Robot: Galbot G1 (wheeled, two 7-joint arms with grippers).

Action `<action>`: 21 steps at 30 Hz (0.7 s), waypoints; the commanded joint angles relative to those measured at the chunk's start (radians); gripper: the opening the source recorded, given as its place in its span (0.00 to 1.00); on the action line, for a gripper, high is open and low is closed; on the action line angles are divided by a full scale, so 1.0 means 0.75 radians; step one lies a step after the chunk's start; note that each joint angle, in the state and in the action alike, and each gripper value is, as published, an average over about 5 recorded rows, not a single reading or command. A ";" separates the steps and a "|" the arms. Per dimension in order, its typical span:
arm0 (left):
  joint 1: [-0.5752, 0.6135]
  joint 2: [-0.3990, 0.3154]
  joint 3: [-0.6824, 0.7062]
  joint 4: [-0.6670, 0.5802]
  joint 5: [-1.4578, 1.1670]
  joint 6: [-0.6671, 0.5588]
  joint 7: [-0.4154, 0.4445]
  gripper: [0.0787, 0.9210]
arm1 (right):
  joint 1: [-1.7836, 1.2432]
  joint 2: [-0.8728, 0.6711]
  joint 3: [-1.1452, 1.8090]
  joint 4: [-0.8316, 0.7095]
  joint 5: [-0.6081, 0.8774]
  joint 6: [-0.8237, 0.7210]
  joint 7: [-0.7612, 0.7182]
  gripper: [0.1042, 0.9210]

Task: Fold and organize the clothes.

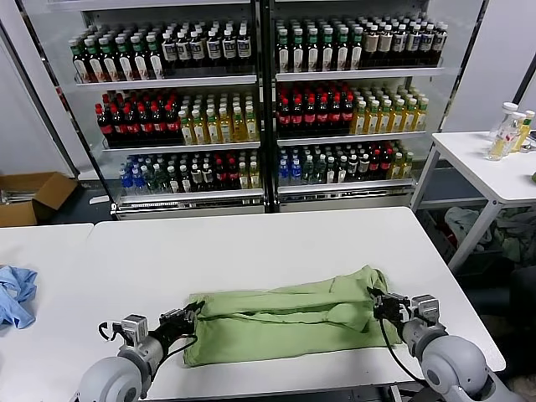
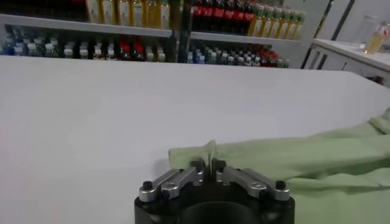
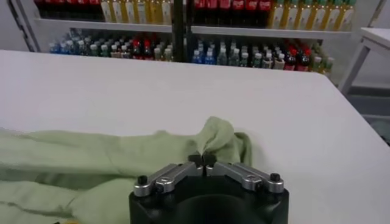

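Only a small fold at the shirt's end is between my left gripper's fingers, so next I open them and grab a thicker bunch there (image 2: 187, 157) before I lift that end.
The light green polo shirt (image 1: 285, 314) lies in a long folded band across the front of the white table (image 1: 251, 243). Its collar, buttons and chest print are hidden. My left gripper (image 1: 191, 316) is shut on the shirt's left end, and a pinch of green cloth (image 2: 209, 151) stands between its fingertips. My right gripper (image 1: 374, 301) is shut on the shirt's right end, where a bunched fold (image 3: 213, 137) rises just beyond its fingertips. Both grippers sit low, near the table's front edge.
A light blue cloth (image 1: 15, 293) lies on the neighbouring table at the left. A drinks cooler (image 1: 260, 100) full of bottles stands behind the table. A second white table (image 1: 494, 167) with bottles is at the far right. A cardboard box (image 1: 29, 197) sits on the floor at the left.
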 commanded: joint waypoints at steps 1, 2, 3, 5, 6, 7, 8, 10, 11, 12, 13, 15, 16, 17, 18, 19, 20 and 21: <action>0.112 -0.105 -0.015 -0.148 0.197 -0.090 -0.115 0.21 | -0.091 0.004 0.027 0.096 -0.106 0.014 -0.008 0.23; 0.131 -0.133 -0.012 -0.166 0.256 -0.097 -0.146 0.25 | -0.102 0.003 0.031 0.105 -0.134 0.014 -0.012 0.27; 0.148 -0.162 -0.008 -0.178 0.315 -0.103 -0.171 0.28 | -0.113 0.001 0.033 0.113 -0.162 0.015 -0.015 0.30; 0.181 -0.226 0.008 -0.183 0.432 -0.106 -0.225 0.35 | -0.129 0.002 0.035 0.123 -0.200 0.013 -0.020 0.38; 0.195 -0.258 0.016 -0.176 0.480 -0.106 -0.245 0.38 | -0.136 0.005 0.036 0.128 -0.208 0.011 -0.021 0.41; 0.206 -0.290 0.025 -0.166 0.520 -0.104 -0.265 0.42 | -0.142 0.008 0.038 0.132 -0.211 0.010 -0.020 0.44; 0.214 -0.324 0.034 -0.151 0.557 -0.101 -0.287 0.45 | -0.149 0.011 0.039 0.136 -0.215 0.008 -0.020 0.48; 0.217 -0.381 0.044 -0.117 0.608 -0.096 -0.320 0.52 | -0.160 0.014 0.038 0.140 -0.222 0.007 -0.021 0.54; 0.215 -0.406 0.046 -0.101 0.628 -0.094 -0.335 0.55 | -0.164 0.014 0.036 0.141 -0.227 0.007 -0.022 0.59; 0.211 -0.425 0.047 -0.088 0.641 -0.093 -0.346 0.59 | -0.167 0.013 0.032 0.140 -0.230 0.006 -0.022 0.62; 0.206 -0.440 0.047 -0.076 0.650 -0.094 -0.356 0.63 | -0.167 0.011 0.028 0.139 -0.233 0.007 -0.023 0.65; 0.192 -0.458 0.046 -0.055 0.660 -0.094 -0.370 0.69 | -0.164 0.008 0.020 0.134 -0.237 0.007 -0.025 0.73; 0.186 -0.464 0.046 -0.049 0.658 -0.094 -0.374 0.73 | -0.161 0.008 0.016 0.132 -0.237 0.007 -0.025 0.76; 0.181 -0.468 0.047 -0.044 0.654 -0.093 -0.377 0.76 | -0.158 0.008 0.012 0.132 -0.237 0.007 -0.025 0.79; 0.178 -0.471 0.049 -0.042 0.651 -0.093 -0.378 0.79 | -0.155 0.009 0.008 0.132 -0.237 0.006 -0.025 0.82; 0.177 -0.474 0.052 -0.042 0.648 -0.092 -0.379 0.82 | -0.154 0.011 0.005 0.133 -0.238 0.005 -0.025 0.84; 0.178 -0.477 0.056 -0.042 0.646 -0.091 -0.378 0.84 | -0.153 0.011 0.001 0.135 -0.238 0.005 -0.025 0.86; 0.179 -0.479 0.060 -0.041 0.645 -0.089 -0.377 0.86 | -0.153 0.012 -0.001 0.137 -0.239 0.004 -0.026 0.87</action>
